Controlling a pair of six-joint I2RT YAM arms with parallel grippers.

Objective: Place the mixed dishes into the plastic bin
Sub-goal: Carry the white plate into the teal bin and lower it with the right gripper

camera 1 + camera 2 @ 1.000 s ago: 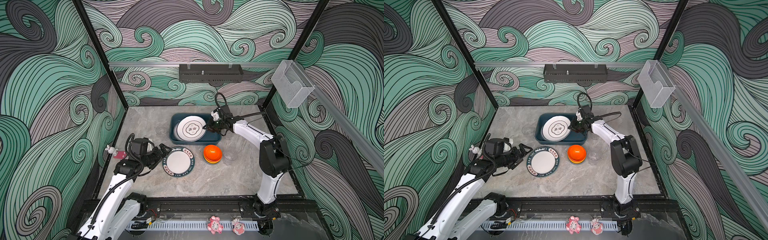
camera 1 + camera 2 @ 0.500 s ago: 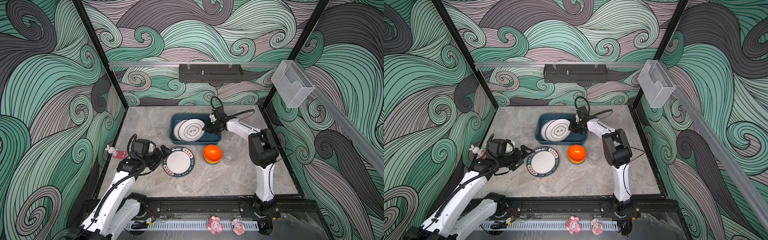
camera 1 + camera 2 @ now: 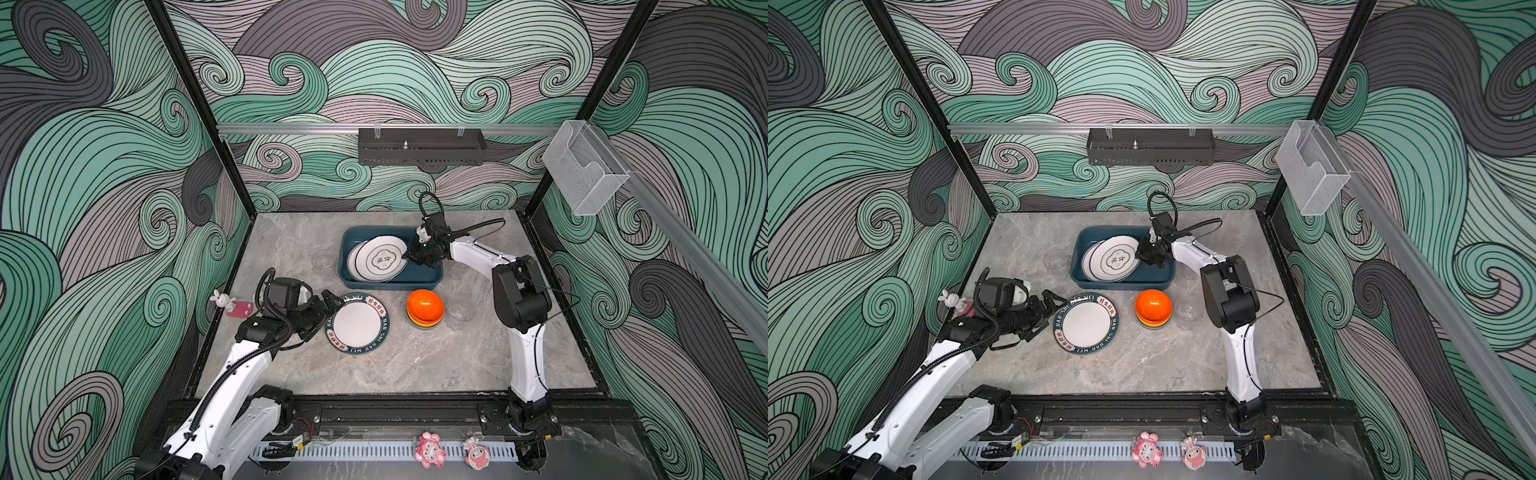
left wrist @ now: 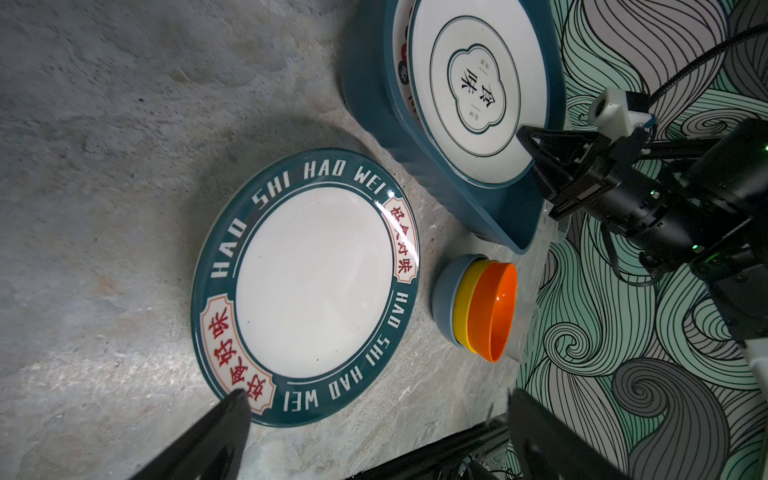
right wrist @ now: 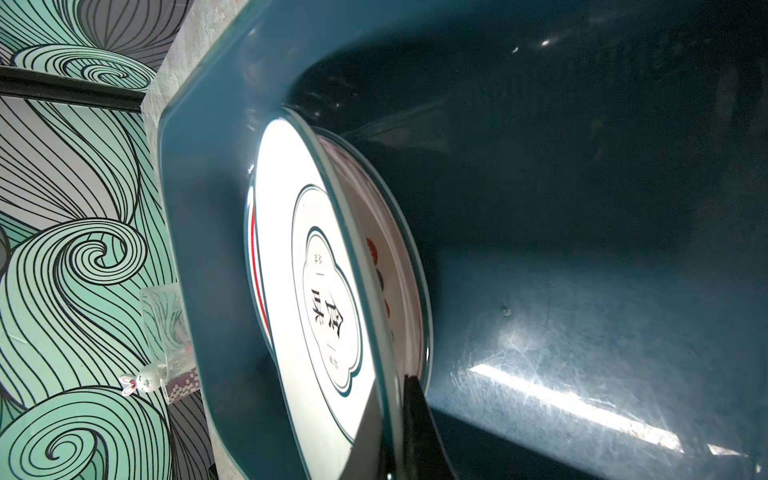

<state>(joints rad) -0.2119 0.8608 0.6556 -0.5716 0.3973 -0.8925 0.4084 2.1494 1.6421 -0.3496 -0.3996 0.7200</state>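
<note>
My right gripper needs to let go of the white plate, flat on top of the other plate (image 3: pixel 374 261) (image 5: pixel 340 280) inside the teal plastic bin.
The teal plastic bin (image 3: pixel 390 283) (image 3: pixel 1125 285) stands at mid-table. My right gripper (image 3: pixel 409 255) (image 5: pixel 390 436) is shut on the rim of a white plate (image 3: pixel 380 257) (image 5: pixel 291 249), tilted inside the bin over another plate (image 3: pixel 352 262) (image 5: pixel 399 266). A teal-rimmed plate (image 3: pixel 357 324) (image 4: pixel 311 286) lies flat on the table in front of the bin. My left gripper (image 3: pixel 322 313) (image 4: pixel 374 419) is open at its left edge, holding nothing. Stacked bowls (image 3: pixel 424 307) (image 4: pixel 486 307), orange on top, sit to the plate's right.
Clear tumblers stand right of the bowls (image 3: pixel 459 311) and left of the bin (image 3: pixel 323 261). A bunny figurine (image 3: pixel 224 300) sits by the left wall. A black tray (image 3: pixel 419 146) and a clear holder (image 3: pixel 582 170) hang on the walls.
My right arm has folded in and moved the held plate slightly left and lower into the bin. My left gripper has edged closer to the table plate.
</note>
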